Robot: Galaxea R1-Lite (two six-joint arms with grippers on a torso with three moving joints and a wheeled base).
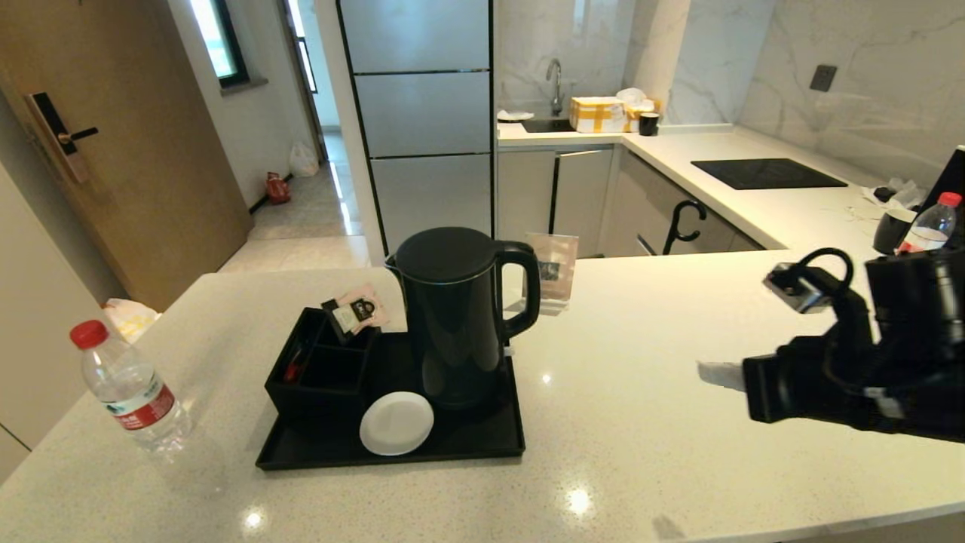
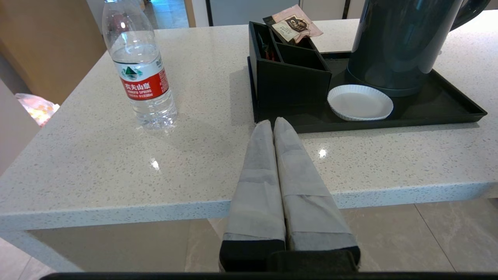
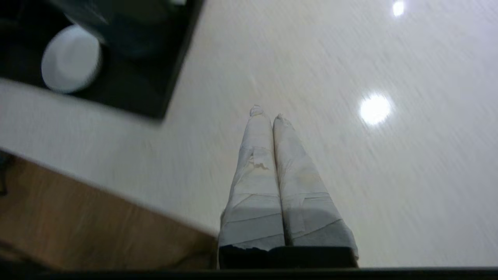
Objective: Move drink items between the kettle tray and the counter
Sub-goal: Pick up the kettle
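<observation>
I move my right gripper to the black kettle next, and then take hold of the upright outer part of its handle (image 1: 531,289) with it.
The black kettle (image 1: 452,317) stands on the kettle tray (image 1: 482,451), beside the divided box (image 1: 320,373) and the white disc (image 1: 396,423). The kettle hides its base. A clear water bottle (image 1: 128,392) with a red cap stands on the counter (image 1: 641,422), left of the tray. My right gripper (image 1: 716,375) hovers shut and empty over the counter, right of the tray. In the left wrist view my left gripper (image 2: 273,122) is shut and empty at the counter's front edge. It points at the tray's (image 2: 389,124) near rim, and the bottle (image 2: 142,74) is off to one side.
A second red-capped bottle (image 1: 932,222) and a black mug (image 1: 892,230) stand at the far right. The black hob (image 1: 765,173) lies on the back counter. A clear sign stand (image 1: 552,275) is behind the kettle. Sachets (image 1: 358,309) stick out of the box.
</observation>
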